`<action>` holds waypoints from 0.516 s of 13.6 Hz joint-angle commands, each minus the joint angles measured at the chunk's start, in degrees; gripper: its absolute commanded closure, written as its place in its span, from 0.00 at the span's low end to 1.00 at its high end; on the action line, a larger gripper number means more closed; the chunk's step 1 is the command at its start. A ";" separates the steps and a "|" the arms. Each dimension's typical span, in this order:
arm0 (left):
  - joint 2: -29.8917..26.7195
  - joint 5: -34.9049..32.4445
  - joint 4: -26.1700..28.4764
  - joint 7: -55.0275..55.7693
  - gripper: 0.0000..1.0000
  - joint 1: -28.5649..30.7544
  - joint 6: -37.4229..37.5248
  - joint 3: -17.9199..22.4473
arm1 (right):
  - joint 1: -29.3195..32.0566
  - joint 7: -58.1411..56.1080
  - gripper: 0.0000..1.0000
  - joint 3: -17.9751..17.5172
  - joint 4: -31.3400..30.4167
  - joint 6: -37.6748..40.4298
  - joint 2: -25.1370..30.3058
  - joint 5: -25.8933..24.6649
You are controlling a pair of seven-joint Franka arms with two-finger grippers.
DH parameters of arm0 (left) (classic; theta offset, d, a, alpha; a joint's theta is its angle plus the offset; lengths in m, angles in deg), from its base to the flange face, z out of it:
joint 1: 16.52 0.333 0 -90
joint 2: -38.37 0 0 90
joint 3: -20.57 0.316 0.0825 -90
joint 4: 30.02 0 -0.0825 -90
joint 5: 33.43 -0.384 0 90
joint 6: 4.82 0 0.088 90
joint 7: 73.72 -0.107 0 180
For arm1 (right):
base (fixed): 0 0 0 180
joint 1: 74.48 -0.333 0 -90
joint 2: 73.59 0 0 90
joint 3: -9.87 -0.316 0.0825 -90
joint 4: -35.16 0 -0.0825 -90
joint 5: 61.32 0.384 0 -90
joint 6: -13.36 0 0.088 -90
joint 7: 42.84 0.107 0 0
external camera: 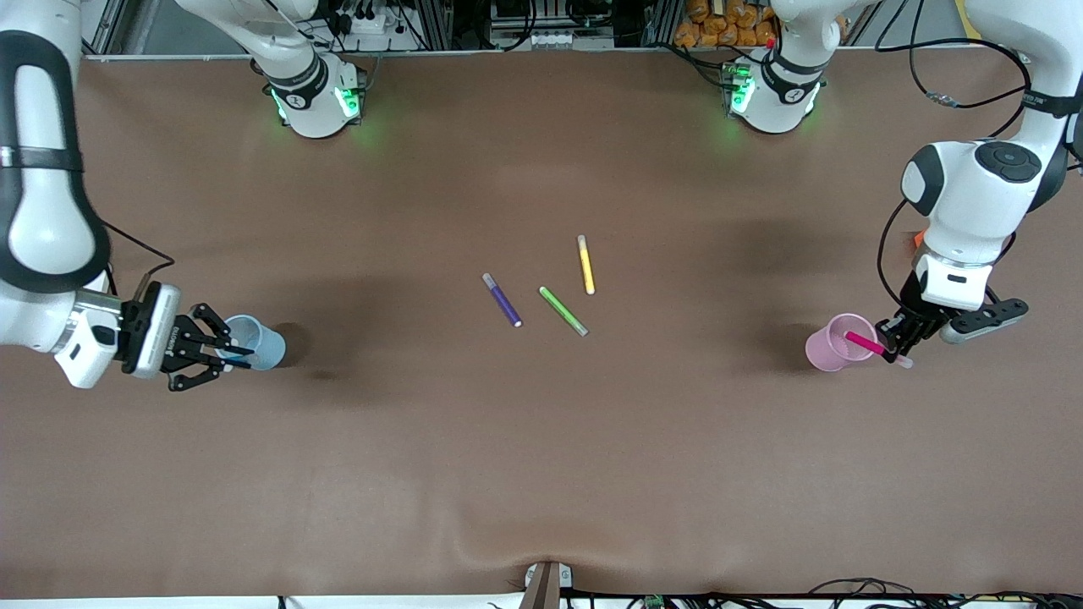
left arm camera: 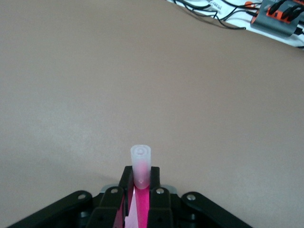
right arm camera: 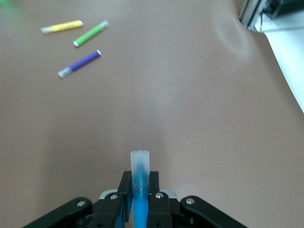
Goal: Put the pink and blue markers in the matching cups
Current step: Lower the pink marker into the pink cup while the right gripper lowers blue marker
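Note:
Next, I release the blue marker from my right gripper inside the light blue cup (external camera: 247,342), leaning within its opening.
My left gripper (external camera: 893,348) is shut on the pink marker (external camera: 863,342). It holds the marker tilted, with the magenta end over the mouth of the light pink cup (external camera: 819,348) and the pale end sticking out past the fingers. In the left wrist view the pink marker (left arm camera: 141,166) sits clamped in the left gripper (left arm camera: 141,179). My right gripper (external camera: 228,355) is shut on the blue marker (external camera: 239,364) at the rim of the light blue cup (external camera: 269,342). The right wrist view shows the blue marker (right arm camera: 140,171) clamped in the right gripper (right arm camera: 140,184); the cups are out of both wrist views.
Three other markers lie loose at the table's middle: purple (external camera: 503,300), green (external camera: 563,311) and yellow (external camera: 585,265). They also show in the right wrist view: purple (right arm camera: 79,63), green (right arm camera: 90,33), yellow (right arm camera: 61,27).

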 commanded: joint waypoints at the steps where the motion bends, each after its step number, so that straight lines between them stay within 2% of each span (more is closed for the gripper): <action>1: -1.17 -1.32 2.31 0.86 1.00 0.80 -1.12 -0.42 | 3.93 -6.11 1.00 -1.01 0.13 6.81 -2.23 5.36; 4: -1.18 -1.32 3.10 0.95 1.00 0.80 -1.04 -0.42 | 5.79 -7.18 1.00 -0.92 0.47 13.94 -4.43 6.25; 7: -1.09 -1.32 3.02 0.86 1.00 0.72 -1.04 -0.42 | 7.19 -9.54 1.00 -0.92 0.57 15.98 -6.28 6.25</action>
